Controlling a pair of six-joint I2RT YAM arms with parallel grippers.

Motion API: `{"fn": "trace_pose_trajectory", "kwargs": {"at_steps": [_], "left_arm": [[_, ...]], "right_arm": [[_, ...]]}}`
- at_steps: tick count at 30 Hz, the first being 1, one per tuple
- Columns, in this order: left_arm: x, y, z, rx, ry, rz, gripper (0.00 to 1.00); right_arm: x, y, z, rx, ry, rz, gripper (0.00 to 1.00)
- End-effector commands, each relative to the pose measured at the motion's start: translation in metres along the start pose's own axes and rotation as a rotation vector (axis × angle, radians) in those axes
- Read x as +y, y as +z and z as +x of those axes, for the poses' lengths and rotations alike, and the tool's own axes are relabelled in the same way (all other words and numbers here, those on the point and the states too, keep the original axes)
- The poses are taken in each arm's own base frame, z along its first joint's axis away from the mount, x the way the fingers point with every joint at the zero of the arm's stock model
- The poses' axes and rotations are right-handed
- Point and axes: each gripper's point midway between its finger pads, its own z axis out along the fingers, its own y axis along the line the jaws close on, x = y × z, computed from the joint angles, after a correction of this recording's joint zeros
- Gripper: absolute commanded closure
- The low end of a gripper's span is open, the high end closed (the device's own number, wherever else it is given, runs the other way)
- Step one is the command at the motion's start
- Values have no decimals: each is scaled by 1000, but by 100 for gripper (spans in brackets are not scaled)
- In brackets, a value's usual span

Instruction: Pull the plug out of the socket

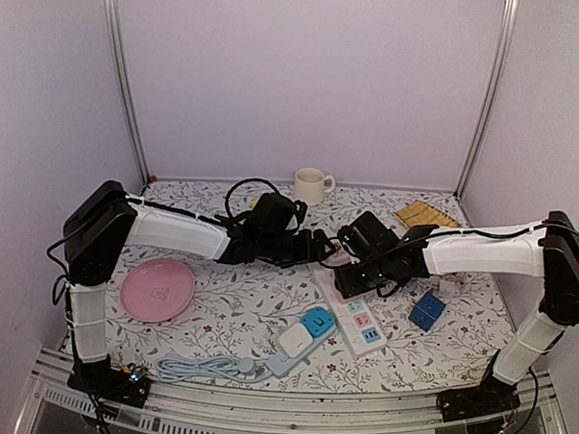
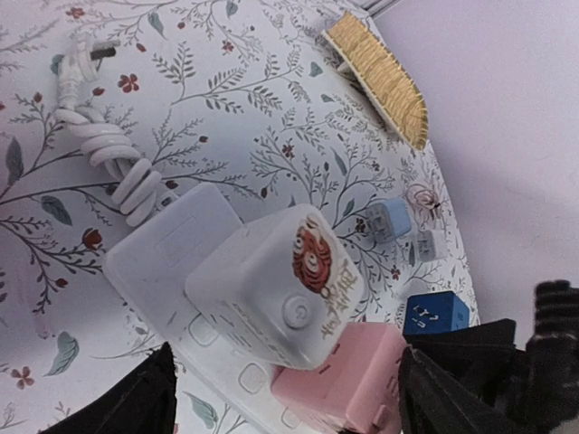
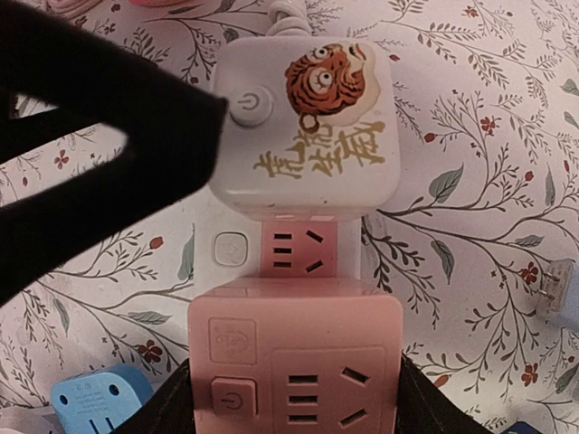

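Observation:
The flowered cloth lies just in front of the yellow woven mat. My right gripper needs to let go of the pink plug on the flowered cloth [image 1: 400, 250] there.
A white socket strip [image 3: 231, 249] lies on the flowered cloth, and its near end shows in the top view. A pink cube plug [image 3: 294, 353] sits in it, just below a white cube plug with a tiger picture [image 3: 308, 127]. My right gripper [image 3: 294, 402] has one finger pressed against each side of the pink plug. My left gripper [image 2: 289, 398] stands open, its fingers wide apart on either side of the strip, with the white cube [image 2: 271, 289] and pink plug [image 2: 344, 375] between them. One left finger [image 3: 90, 136] crosses the right wrist view.
A second strip with a blue cube plug [image 1: 301, 338] lies near the front, beside a coiled cable [image 1: 201, 367]. A pink plate [image 1: 157, 290] is at the left and a mug [image 1: 312, 185] at the back. A blue cube [image 1: 427, 309] and a yellow woven mat [image 1: 424, 215] are at the right.

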Motion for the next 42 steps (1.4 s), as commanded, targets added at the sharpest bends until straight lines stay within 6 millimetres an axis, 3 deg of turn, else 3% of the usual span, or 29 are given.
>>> {"fn": "trace_pose_trajectory", "kwargs": {"at_steps": [1,7,12,26,35,42], "left_arm": [[29,12,2,32,4,-71,15],[43,27,8,57,-1,-96,16],[57,33,17,74,-15,-132,16],[124,21,85,171,-30,-296,16],[126,21,88,172,-26,-307,16],[114,18,77,153,-15,-280,16]], "right_arm": [[15,-1,13,32,-8,-16,67],[18,0,17,37,-7,-18,71],[18,-6,9,13,-2,-20,72],[20,-34,-31,-90,26,-72,75],[22,-56,-43,-147,18,-115,76],[-8,-63,-48,-170,86,-105,75]]}}
